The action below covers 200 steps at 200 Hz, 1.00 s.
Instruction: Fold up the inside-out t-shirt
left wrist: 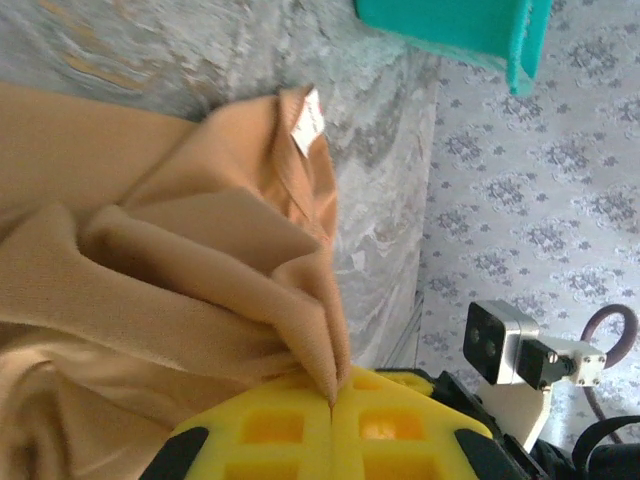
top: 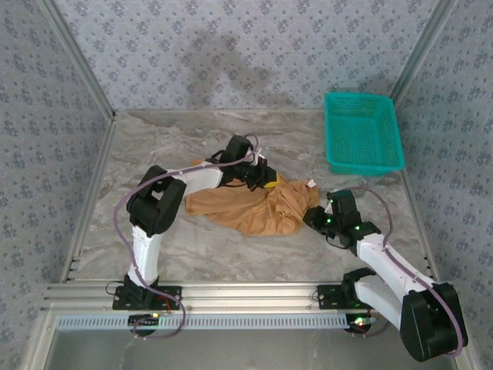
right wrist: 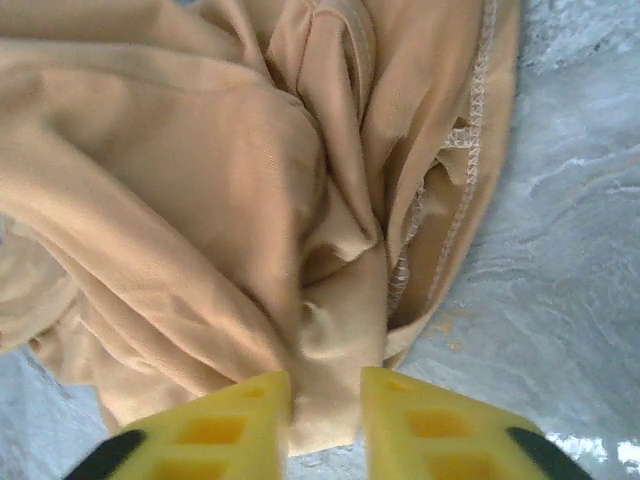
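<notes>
The t-shirt's bunched folds crowd together under my open right gripper, so next my right gripper rises and pinches the upper cloth point(top: 289, 195) close to my left gripper.
The inside-out t-shirt point(top: 246, 204) is an orange-tan cloth lying crumpled mid-table, its small white label point(top: 311, 183) at the right end. My left gripper point(top: 266, 179) sits at the shirt's far edge. In the left wrist view its yellow pads meet, and the left gripper point(left wrist: 333, 400) is shut on a pinched fold of the t-shirt point(left wrist: 200, 230), with the label point(left wrist: 308, 122) beyond. My right gripper point(top: 312, 217) is at the shirt's right end. In the right wrist view the right gripper point(right wrist: 325, 420) is open, a fold of the t-shirt point(right wrist: 200, 180) lying between its parted fingers.
A teal mesh basket point(top: 362, 131) stands at the back right, and its corner point(left wrist: 450, 25) appears in the left wrist view. Patterned walls close in the marble table point(top: 154, 146) on three sides. Bare tabletop lies left of the shirt and in front of it.
</notes>
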Each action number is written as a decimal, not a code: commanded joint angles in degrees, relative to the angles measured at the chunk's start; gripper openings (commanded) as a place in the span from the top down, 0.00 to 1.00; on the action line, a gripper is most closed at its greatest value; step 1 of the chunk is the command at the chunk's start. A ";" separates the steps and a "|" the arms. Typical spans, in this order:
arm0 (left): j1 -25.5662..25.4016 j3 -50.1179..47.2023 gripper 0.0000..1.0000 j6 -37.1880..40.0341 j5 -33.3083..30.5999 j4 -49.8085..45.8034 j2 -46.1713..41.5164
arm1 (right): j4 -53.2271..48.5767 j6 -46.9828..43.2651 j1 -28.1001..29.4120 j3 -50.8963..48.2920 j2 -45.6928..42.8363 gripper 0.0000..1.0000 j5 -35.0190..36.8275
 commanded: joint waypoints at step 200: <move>-1.18 3.29 1.00 4.34 -1.49 -6.70 -4.65 | -7.02 -19.77 3.85 24.47 20.00 0.86 1.87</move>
